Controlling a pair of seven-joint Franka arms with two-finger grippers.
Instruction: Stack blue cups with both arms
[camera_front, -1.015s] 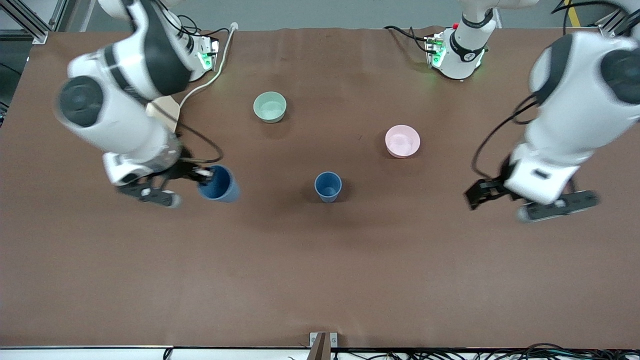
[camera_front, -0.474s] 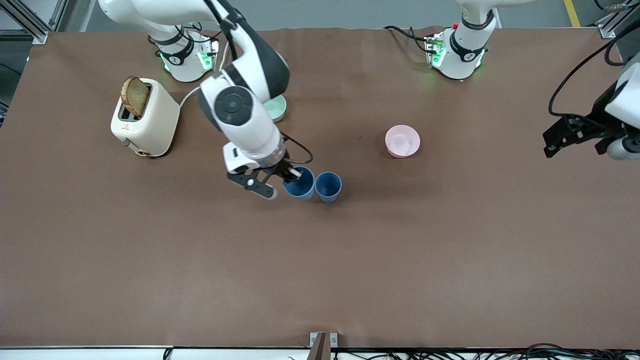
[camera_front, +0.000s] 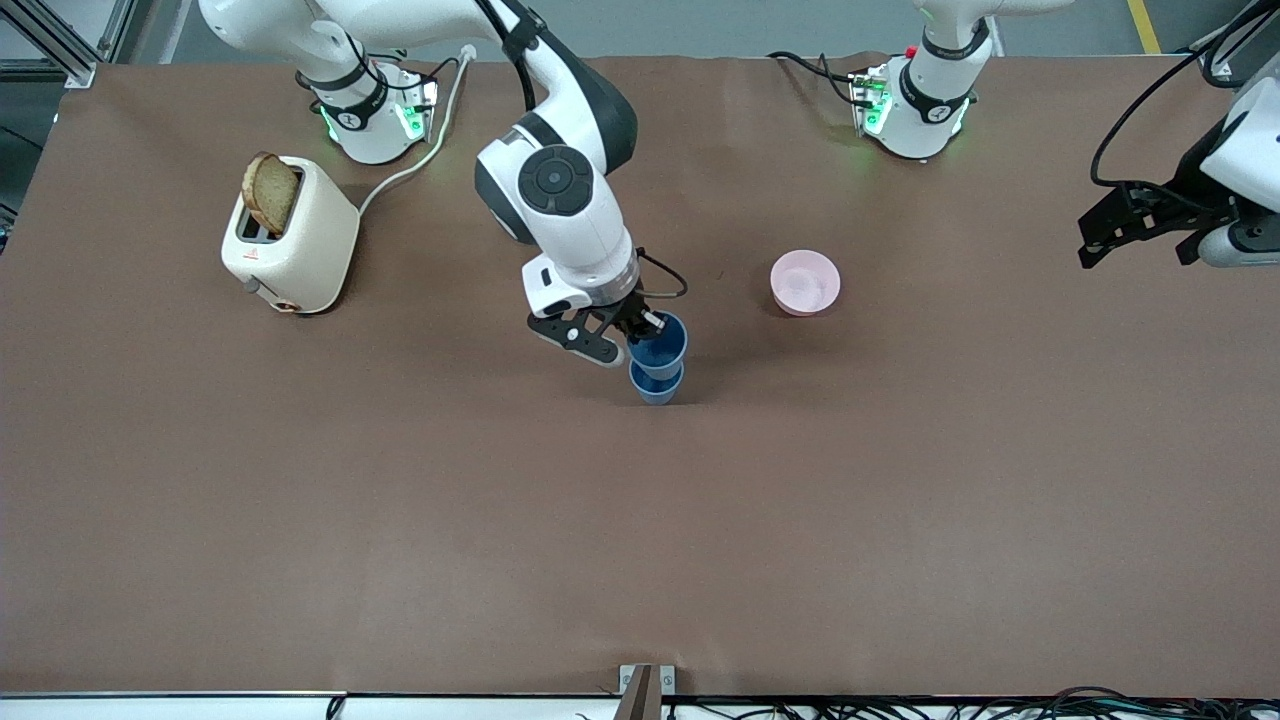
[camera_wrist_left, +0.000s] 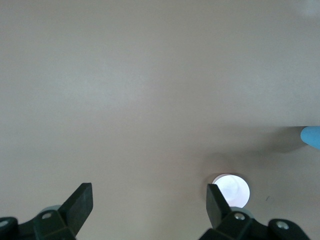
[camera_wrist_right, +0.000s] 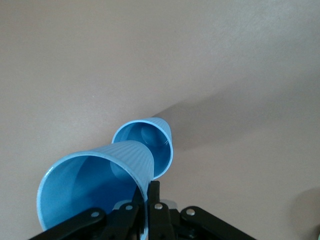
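Note:
My right gripper needs to let go of the tilted blue cup inside the blue cup standing upright in the middle of the table (camera_front: 666, 377) (camera_wrist_right: 149, 142).
My right gripper (camera_front: 641, 329) is shut on the rim of one blue cup (camera_front: 660, 347). It holds the cup tilted just above the second blue cup (camera_front: 655, 386), which stands upright mid-table. In the right wrist view the fingers (camera_wrist_right: 156, 192) pinch the held cup's wall (camera_wrist_right: 90, 190), and the standing cup (camera_wrist_right: 147, 145) shows open just past it. My left gripper (camera_front: 1135, 248) is open and empty, up over the left arm's end of the table. Its fingers (camera_wrist_left: 80, 202) stand wide apart in the left wrist view.
A cream toaster (camera_front: 290, 240) holding a slice of bread stands at the right arm's end. A pink bowl (camera_front: 805, 282) sits beside the cups toward the left arm's end and shows in the left wrist view (camera_wrist_left: 232, 189). The pale green bowl is hidden.
My right gripper has carried its blue cup from the right arm's end to just over the standing cup. My left arm has drawn back toward its end of the table.

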